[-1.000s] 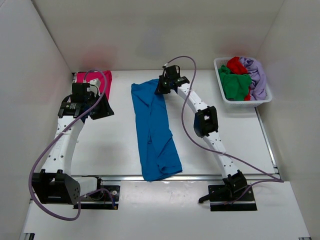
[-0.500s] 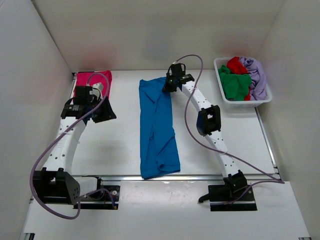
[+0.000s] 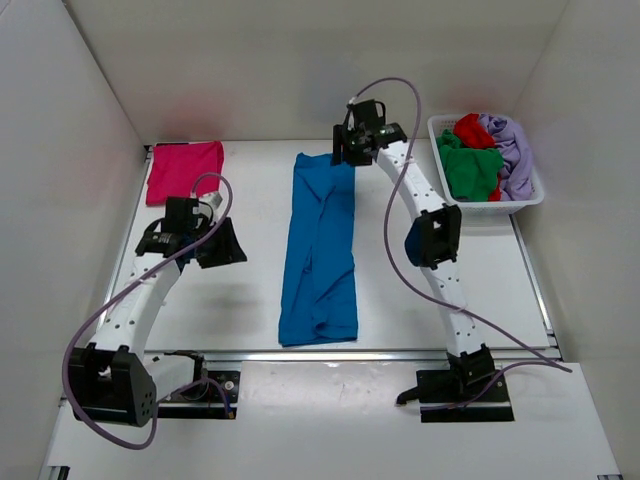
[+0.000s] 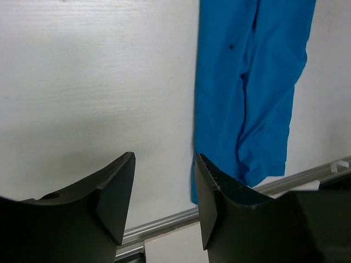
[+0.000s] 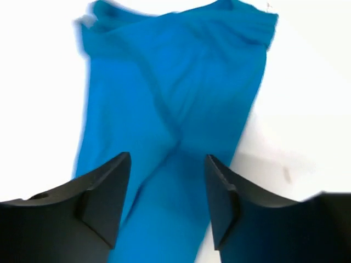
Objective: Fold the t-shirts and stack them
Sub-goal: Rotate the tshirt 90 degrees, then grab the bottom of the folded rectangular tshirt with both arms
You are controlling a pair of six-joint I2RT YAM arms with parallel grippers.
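Next, I will move my left gripper to the blue t-shirt's near corner (image 3: 284,337) (image 4: 198,194), on the side toward the magenta-pink t-shirt, and close it there.
A bright blue t-shirt (image 3: 322,250) lies on the table as a long narrow strip running from far to near. My right gripper (image 3: 345,150) hovers open over its far end, and the right wrist view shows the blue t-shirt (image 5: 175,82) flat below the open right gripper (image 5: 167,164), with nothing between the jaws. My left gripper (image 3: 222,245) is open above bare table left of the strip; in its wrist view the left gripper (image 4: 164,164) is empty and the blue t-shirt (image 4: 247,82) lies to the right. A folded magenta-pink t-shirt (image 3: 185,170) sits at the far left.
A white lattice basket (image 3: 497,206) at the far right holds green (image 3: 470,170), red (image 3: 473,130) and lavender (image 3: 515,150) shirts in a heap. A metal rail (image 3: 400,352) runs along the table's near edge. White walls close in the left, right and back.
My right gripper pulled the blue t-shirt's far end to the right and away, straightening it, then opened and let go. My left arm swung nearer and rightward, away from the magenta t-shirt.
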